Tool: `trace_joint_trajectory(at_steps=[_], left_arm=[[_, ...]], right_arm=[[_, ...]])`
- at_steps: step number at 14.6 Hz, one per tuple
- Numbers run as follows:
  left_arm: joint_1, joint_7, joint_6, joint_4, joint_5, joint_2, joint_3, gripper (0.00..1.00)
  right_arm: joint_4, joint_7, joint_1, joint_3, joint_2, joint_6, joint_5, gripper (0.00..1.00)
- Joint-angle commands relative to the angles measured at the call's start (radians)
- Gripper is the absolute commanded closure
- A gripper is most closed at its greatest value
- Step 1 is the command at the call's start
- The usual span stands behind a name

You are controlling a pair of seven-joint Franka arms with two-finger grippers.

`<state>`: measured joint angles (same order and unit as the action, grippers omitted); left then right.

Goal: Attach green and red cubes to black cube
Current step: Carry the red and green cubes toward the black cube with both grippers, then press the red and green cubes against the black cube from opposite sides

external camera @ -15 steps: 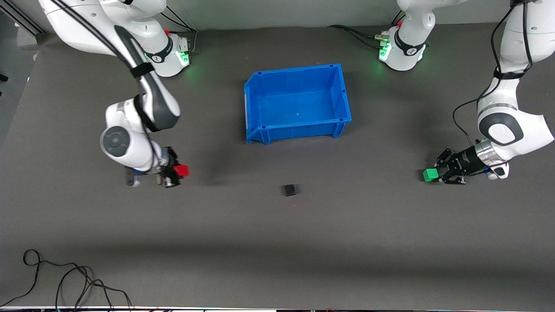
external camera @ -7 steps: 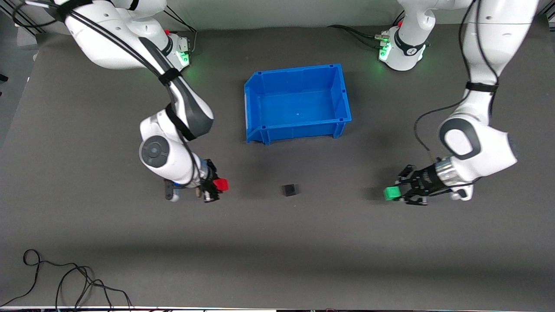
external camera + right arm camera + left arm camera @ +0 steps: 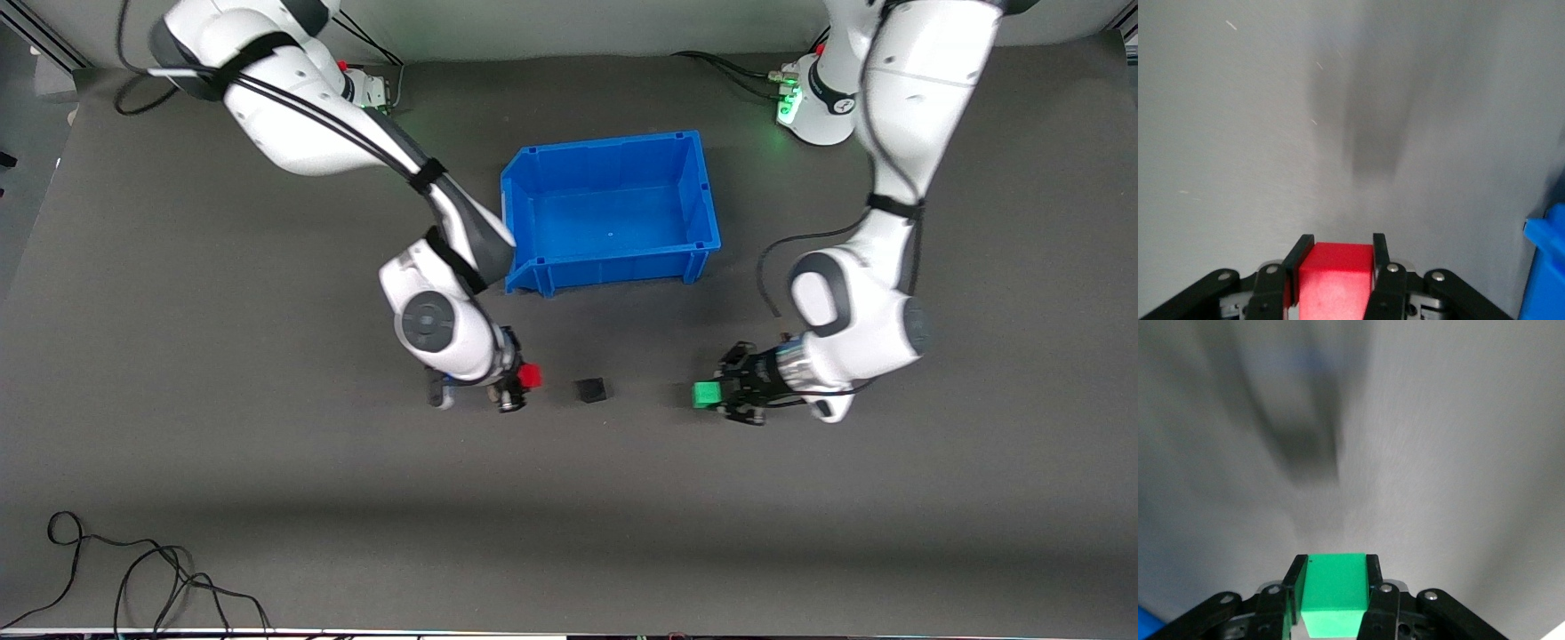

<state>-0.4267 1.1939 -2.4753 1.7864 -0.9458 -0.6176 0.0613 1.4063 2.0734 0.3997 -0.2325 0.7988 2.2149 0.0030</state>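
I need to let go of the green cube with my left gripper against the black cube's side opposite the red cube (image 3: 605, 385).
The black cube (image 3: 590, 389) sits on the dark mat, nearer the front camera than the blue bin. My right gripper (image 3: 524, 380) is shut on the red cube (image 3: 530, 376), held just beside the black cube toward the right arm's end; the red cube also shows in the right wrist view (image 3: 1336, 277). My left gripper (image 3: 716, 394) is shut on the green cube (image 3: 707, 394), a longer gap from the black cube toward the left arm's end; it also shows in the left wrist view (image 3: 1334, 587). The black cube appears in neither wrist view.
An empty blue bin (image 3: 702, 191) stands at mid-table, farther from the front camera than the cubes; its corner shows in the right wrist view (image 3: 1548, 267). A loose black cable (image 3: 133, 578) lies at the mat's near edge by the right arm's end.
Both arms have swept inward toward the black cube, each carrying its cube. The right gripper has come closest; the black cube has not moved.
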Motion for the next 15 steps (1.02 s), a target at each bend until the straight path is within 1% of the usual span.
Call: trace_joint_trajectory(at_steps=[1, 2, 3, 4, 5, 6, 7, 9, 12, 15], left_arm=[[-0.075, 0.065, -0.027, -0.122, -0.005, -0.109, 0.020, 0.74], [-0.090, 0.069, -0.031, -0.134, -0.010, -0.128, 0.020, 0.74], [-0.108, 0.073, -0.040, -0.145, -0.013, -0.143, 0.020, 0.74], [-0.122, 0.096, -0.062, -0.150, -0.013, -0.151, 0.020, 0.74], [-0.129, 0.128, -0.083, -0.154, -0.010, -0.160, 0.020, 0.74], [-0.139, 0.157, -0.095, -0.172, -0.005, -0.175, 0.020, 0.74], [-0.156, 0.182, -0.096, -0.191, -0.005, -0.188, 0.020, 0.74], [-0.172, 0.216, -0.094, -0.202, -0.001, -0.195, 0.020, 0.74], [-0.198, 0.246, -0.093, -0.202, -0.002, -0.194, 0.020, 0.74], [-0.221, 0.265, -0.094, -0.200, -0.004, -0.194, 0.020, 0.74]], right_arm=[[-0.101, 0.068, 0.007, 0.010, 0.086, -0.026, -0.001, 0.81], [-0.127, 0.091, 0.017, 0.010, 0.114, -0.024, -0.006, 0.81], [-0.151, 0.106, 0.036, 0.018, 0.140, -0.023, -0.029, 0.81], [-0.174, 0.120, 0.047, 0.036, 0.161, -0.023, -0.052, 0.81], [-0.203, 0.135, 0.048, 0.042, 0.187, -0.023, -0.058, 0.80], [-0.226, 0.140, 0.050, 0.042, 0.207, -0.023, -0.058, 0.76], [-0.237, 0.140, 0.057, 0.042, 0.218, -0.023, -0.058, 0.76], [-0.237, 0.137, 0.086, 0.044, 0.223, -0.023, -0.061, 0.83], [-0.240, 0.149, 0.100, 0.042, 0.226, -0.024, -0.057, 0.84], [-0.270, 0.159, 0.102, 0.042, 0.250, -0.021, -0.058, 0.84]])
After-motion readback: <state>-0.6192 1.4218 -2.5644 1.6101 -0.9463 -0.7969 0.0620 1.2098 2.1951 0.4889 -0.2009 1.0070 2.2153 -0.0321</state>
